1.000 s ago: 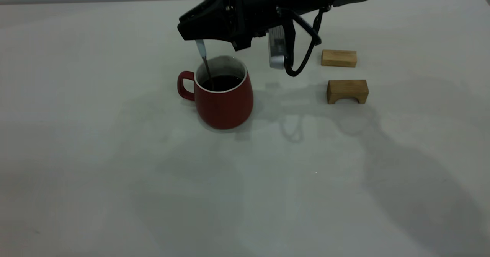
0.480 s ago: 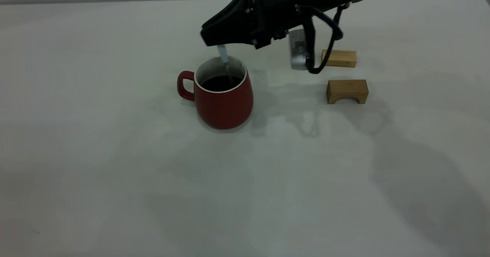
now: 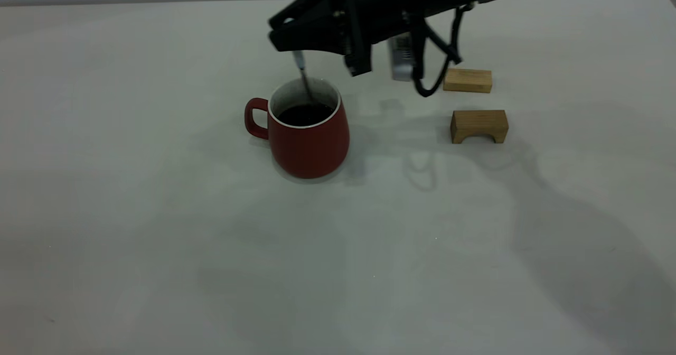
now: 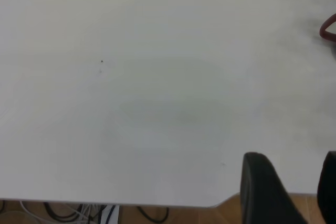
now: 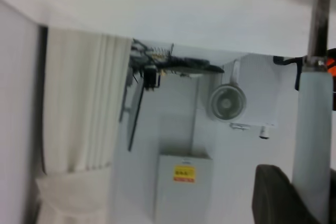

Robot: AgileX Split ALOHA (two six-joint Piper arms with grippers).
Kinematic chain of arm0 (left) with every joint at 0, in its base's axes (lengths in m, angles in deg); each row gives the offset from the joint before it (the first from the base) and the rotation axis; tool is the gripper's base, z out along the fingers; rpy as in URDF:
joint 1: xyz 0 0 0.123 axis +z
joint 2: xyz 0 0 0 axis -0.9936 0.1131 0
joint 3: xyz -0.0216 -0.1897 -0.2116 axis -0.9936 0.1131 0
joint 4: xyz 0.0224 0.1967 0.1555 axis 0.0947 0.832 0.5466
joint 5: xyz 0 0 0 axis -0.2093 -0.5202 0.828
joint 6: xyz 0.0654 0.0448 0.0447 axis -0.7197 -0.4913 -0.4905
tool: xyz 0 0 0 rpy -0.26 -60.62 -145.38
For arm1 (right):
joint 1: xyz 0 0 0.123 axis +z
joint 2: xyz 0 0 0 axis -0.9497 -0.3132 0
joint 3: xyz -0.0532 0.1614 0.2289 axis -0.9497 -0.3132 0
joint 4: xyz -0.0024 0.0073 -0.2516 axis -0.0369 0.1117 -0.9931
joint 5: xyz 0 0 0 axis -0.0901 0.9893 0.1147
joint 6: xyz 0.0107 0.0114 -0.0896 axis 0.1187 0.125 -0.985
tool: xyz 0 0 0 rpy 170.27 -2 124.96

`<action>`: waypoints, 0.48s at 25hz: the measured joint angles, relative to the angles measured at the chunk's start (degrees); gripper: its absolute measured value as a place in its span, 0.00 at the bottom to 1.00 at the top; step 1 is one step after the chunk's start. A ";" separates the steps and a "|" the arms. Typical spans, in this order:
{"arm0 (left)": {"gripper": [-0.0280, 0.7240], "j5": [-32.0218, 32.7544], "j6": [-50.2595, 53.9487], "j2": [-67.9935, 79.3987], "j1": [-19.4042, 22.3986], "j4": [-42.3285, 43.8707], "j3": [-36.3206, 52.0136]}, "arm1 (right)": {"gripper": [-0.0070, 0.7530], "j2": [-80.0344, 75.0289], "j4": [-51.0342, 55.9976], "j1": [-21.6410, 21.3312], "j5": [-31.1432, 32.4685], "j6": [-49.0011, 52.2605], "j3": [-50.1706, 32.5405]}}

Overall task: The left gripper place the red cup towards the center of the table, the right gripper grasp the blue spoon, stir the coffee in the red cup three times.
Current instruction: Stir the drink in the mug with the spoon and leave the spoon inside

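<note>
My right gripper is to let go of the blue spoon, which will then rest in the coffee, leaning on the red cup's rim (image 3: 278, 115) next to the cup's handle.
The red cup (image 3: 309, 138) stands upright near the middle of the table (image 3: 158, 212), handle to the left, with dark coffee (image 3: 305, 114) inside. Just above it, my right gripper (image 3: 294, 42) is shut on the blue spoon (image 3: 302, 68), whose metal stem dips into the coffee at the back of the cup. The right wrist view shows the pale handle of the spoon (image 5: 313, 145) pinched beside a black finger (image 5: 275, 198). My left gripper (image 4: 294, 192) hangs open and empty over the table's edge, far from the cup, whose handle (image 4: 328, 27) just shows.
Two tan wooden blocks lie to the right of the cup, a flat one (image 3: 467, 80) and an arched one (image 3: 479, 126). The right arm's grey block and cable loop (image 3: 422, 64) hang above the table between cup and blocks.
The right gripper swept the spoon from the cup's left side to its right and back toward the middle rear, and its wrist has rolled. The cup stayed put.
</note>
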 joint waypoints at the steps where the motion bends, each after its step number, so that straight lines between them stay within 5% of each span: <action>1: 0.48 0.00 0.00 0.00 0.00 0.00 0.00 | 0.19 0.00 -0.96 -0.31 0.00 2.52 0.00; 7: 0.48 0.00 0.00 0.00 0.00 0.00 0.00 | 0.18 0.00 -3.95 0.58 0.07 15.82 0.00; 12: 0.48 0.00 0.00 0.00 0.00 0.00 0.00 | 0.18 0.00 -1.79 3.83 -0.25 15.19 0.00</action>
